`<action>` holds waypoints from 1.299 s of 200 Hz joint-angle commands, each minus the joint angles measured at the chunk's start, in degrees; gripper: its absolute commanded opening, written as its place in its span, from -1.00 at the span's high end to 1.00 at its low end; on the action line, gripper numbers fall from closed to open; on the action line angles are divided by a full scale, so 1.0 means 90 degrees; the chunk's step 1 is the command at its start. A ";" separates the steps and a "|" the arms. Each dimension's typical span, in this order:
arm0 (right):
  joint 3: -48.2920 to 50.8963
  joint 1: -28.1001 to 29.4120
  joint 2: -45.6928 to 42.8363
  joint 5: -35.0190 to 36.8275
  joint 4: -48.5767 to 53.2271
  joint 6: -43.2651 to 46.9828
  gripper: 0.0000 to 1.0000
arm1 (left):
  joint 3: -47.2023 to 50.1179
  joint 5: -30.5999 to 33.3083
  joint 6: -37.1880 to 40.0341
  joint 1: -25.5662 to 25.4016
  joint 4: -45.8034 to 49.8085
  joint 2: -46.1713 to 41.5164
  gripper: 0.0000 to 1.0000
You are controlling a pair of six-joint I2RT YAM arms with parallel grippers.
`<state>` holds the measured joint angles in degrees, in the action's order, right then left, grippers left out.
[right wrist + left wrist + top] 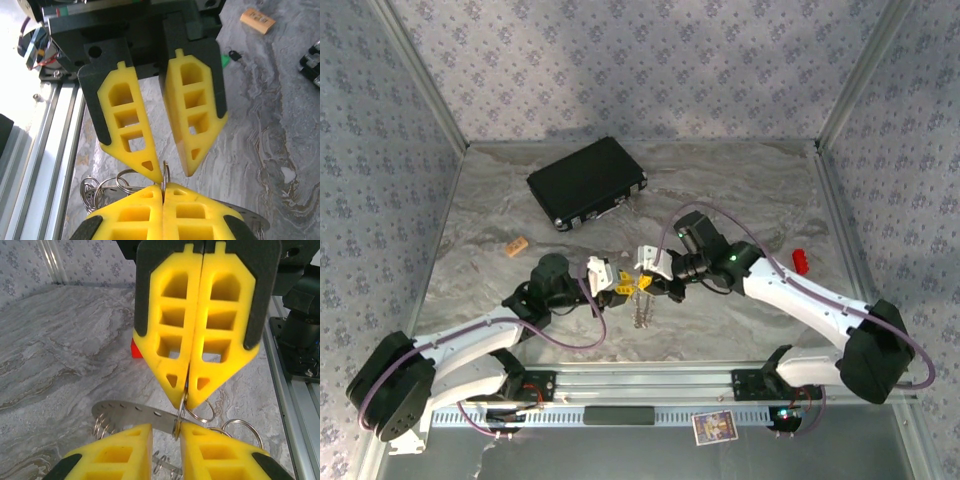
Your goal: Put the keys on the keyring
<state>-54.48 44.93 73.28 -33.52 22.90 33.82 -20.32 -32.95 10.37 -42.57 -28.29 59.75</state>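
The split ring is held only by my right gripper, so my open left gripper needs to pinch the ring's free edge (pixel 166 166) before my right gripper opens and backs off.
The keyring (pixel 642 312) is a flat grey metal plate with holes (pixel 131 412) that carries several wire split rings (pixel 100 192). It hangs between the two grippers at the table's middle. My right gripper (pixel 163 186) is shut on one small split ring (pixel 165 169), which stands on edge. In the left wrist view the right gripper (pixel 187 399) pinches that ring from above. My left gripper (pixel 166 429) is open, and the ring touches its right finger. It faces the right gripper tip to tip (pixel 620 288). A key with a green tag (pixel 225 60) lies on the table beyond.
A black case (pixel 588 182) lies at the back left. A tan block (pixel 516 245) sits at the left and a small red object (pixel 800 261) at the right. The metal rail (pixel 640 385) runs along the near edge.
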 commanded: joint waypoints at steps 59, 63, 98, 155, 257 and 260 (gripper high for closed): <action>-0.0572 0.0247 0.0308 0.0028 0.0499 0.0447 1.00 | -0.0344 -0.0345 0.0255 -0.0090 0.0197 0.0205 0.65; -0.0574 0.0248 0.0310 0.0016 0.0487 0.0432 1.00 | -0.0341 -0.0359 0.0254 -0.0088 0.0186 0.0207 0.68; -0.0378 0.0187 0.0236 0.0035 0.0314 0.0214 0.90 | -0.0304 -0.0415 0.0291 -0.0091 0.0146 0.0199 0.96; 0.0692 -0.0301 -0.0582 -0.0135 -0.0436 -0.0761 0.32 | 0.0083 -0.0357 0.0251 -0.0090 -0.0508 0.0126 1.00; 0.1672 -0.0141 -0.0554 -0.0046 -0.1521 -0.1364 0.27 | 0.0236 -0.0295 0.0099 -0.0097 -0.0879 0.0090 1.00; 0.1698 -0.0125 -0.0555 -0.0027 -0.1577 -0.1370 0.27 | 0.0237 -0.0297 0.0098 -0.0094 -0.0891 0.0090 1.00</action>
<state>-41.04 43.00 67.61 -33.85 12.36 23.24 -18.44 -35.09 11.94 -42.94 -32.38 61.28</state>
